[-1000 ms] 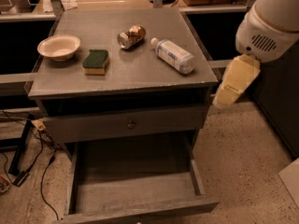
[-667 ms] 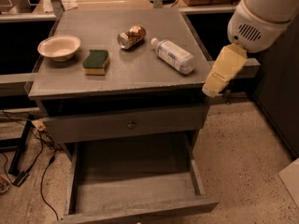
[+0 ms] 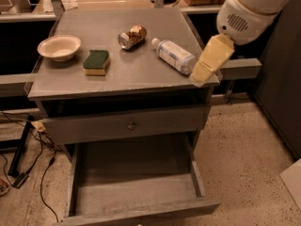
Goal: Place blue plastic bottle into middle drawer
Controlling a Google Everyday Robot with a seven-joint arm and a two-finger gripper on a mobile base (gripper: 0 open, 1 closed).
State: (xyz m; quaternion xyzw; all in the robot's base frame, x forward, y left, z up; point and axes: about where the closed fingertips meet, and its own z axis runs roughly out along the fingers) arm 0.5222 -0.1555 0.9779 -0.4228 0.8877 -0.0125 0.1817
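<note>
The blue plastic bottle has a white cap and a base. Next, my gripper will go to it and close on the middle of its body (image 3: 174,54), between that cap and base.
The blue plastic bottle (image 3: 172,55) lies on its side on the cabinet top, right of centre, its white cap pointing back-left. My gripper (image 3: 201,74) hangs over the top's right front corner, just right of the bottle's base and apart from it. It holds nothing. The middle drawer (image 3: 136,185) stands pulled out at the bottom of the cabinet, with nothing in it and its plank floor showing.
A crushed metal can (image 3: 131,36), a green-and-yellow sponge (image 3: 96,62) and a white bowl (image 3: 59,47) sit on the cabinet top (image 3: 117,74). A shut drawer front with a round knob (image 3: 131,125) is above the open drawer. Cables (image 3: 28,154) lie on the floor at left.
My gripper has moved left and back, from beside the cabinet's right side to over the top's right front corner, close to the bottle. Nothing on the cabinet has moved.
</note>
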